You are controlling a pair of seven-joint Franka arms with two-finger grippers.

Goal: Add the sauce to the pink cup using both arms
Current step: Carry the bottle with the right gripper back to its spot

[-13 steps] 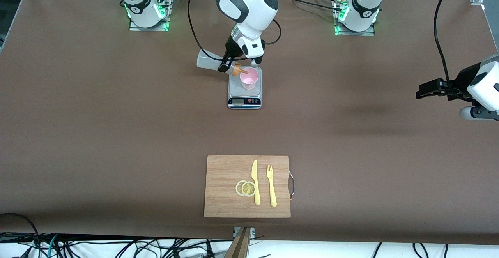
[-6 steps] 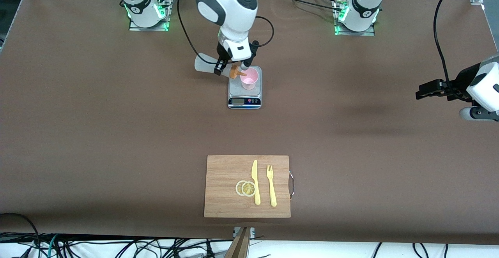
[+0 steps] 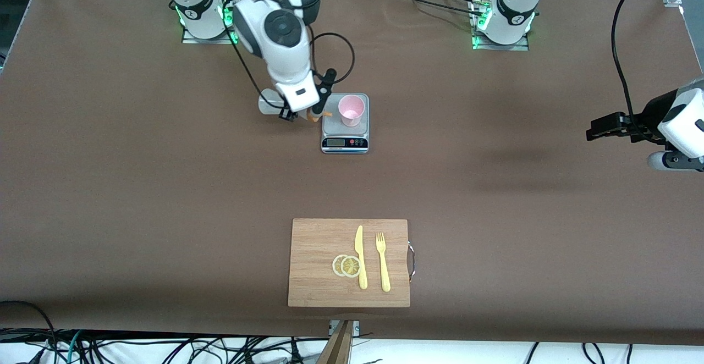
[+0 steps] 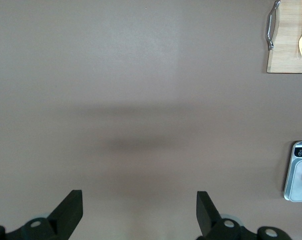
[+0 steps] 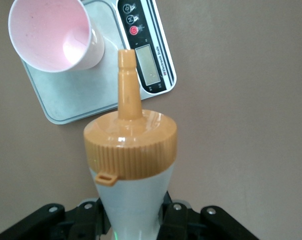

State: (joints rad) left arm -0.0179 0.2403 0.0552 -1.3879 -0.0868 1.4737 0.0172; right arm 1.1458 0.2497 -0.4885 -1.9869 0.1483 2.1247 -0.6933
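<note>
My right gripper has the sauce bottle. Next, I set it down on bare table straight out from my right gripper's arm base [image 3: 216,150], level with the scale's display.
The pink cup [image 3: 351,110] stands upright on a small kitchen scale [image 3: 334,126]. My right gripper [image 3: 290,112] is shut on the sauce bottle [image 3: 268,104], which lies tilted just off the scale's edge toward the right arm's end of the table. In the right wrist view the orange cap [image 5: 131,145] and its nozzle point over the scale [image 5: 81,97], beside the pink cup [image 5: 51,35] and not over its rim. My right gripper [image 5: 132,217] pinches the whitish body below the cap. My left gripper [image 3: 600,127] waits open over bare table at the left arm's end, and between its fingers [image 4: 70,206] there is nothing.
A wooden cutting board [image 3: 319,243] lies near the front edge, carrying lemon slices [image 3: 346,265], a yellow knife [image 3: 360,257] and a yellow fork [image 3: 383,262]. The left wrist view catches the scale [image 4: 297,175] and the board's handle corner [image 4: 286,55].
My right arm has drawn the bottle back from over the cup toward the right arm's end; the nozzle has left the rim. The left arm has not moved.
</note>
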